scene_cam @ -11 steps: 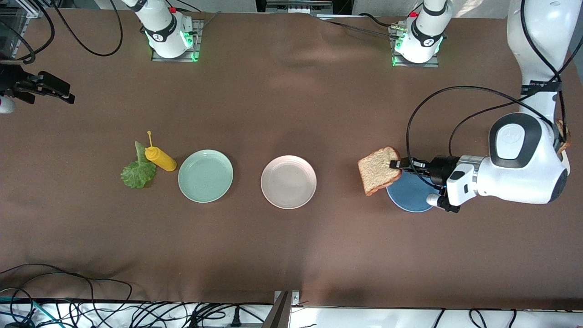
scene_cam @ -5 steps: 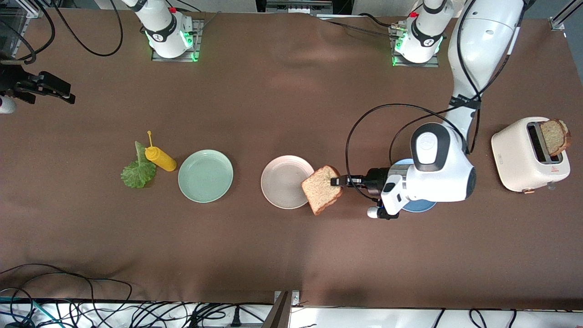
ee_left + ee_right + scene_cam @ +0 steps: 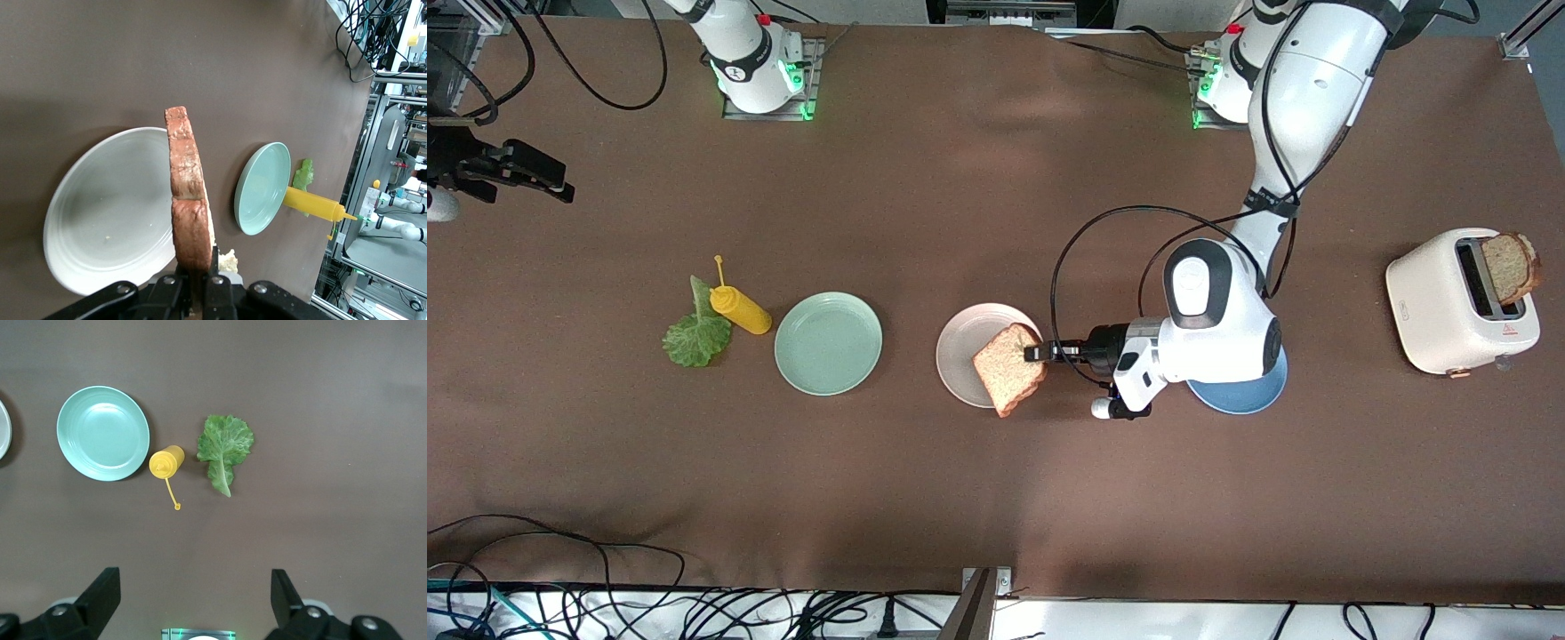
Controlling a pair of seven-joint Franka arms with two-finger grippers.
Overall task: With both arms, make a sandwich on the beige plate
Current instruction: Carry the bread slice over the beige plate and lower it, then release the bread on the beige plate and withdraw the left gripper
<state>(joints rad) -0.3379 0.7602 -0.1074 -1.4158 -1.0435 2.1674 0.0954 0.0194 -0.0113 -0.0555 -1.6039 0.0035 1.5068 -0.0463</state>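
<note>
The brown bread slice will go down on the bare middle of the beige plate [image 3: 984, 354] [image 3: 115, 210], where I should set it with my left gripper.
My left gripper [image 3: 1036, 353] is shut on a brown bread slice [image 3: 1009, 366] and holds it tilted on edge over the rim of the beige plate [image 3: 969, 347] at the side toward the left arm. In the left wrist view the slice [image 3: 187, 200] stands edge-on between the fingers [image 3: 217, 287], above the bare plate [image 3: 100, 220]. A second slice [image 3: 1510, 265] sticks out of the toaster [image 3: 1449, 302]. The lettuce leaf [image 3: 694, 336] lies on the table, also in the right wrist view [image 3: 225, 443]. My right gripper [image 3: 525, 173] waits open and empty, high at the right arm's end [image 3: 193, 600].
A mint-green plate [image 3: 828, 342] lies between the beige plate and a yellow mustard bottle [image 3: 740, 308] that stands upright beside the lettuce. A blue plate [image 3: 1240, 396] lies partly under my left arm's wrist. Cables run along the table's near edge.
My left arm has carried the bread slice from over the blue plate toward the right arm's end, to over the beige plate's rim. The toaster has come into view. The right arm has not moved.
</note>
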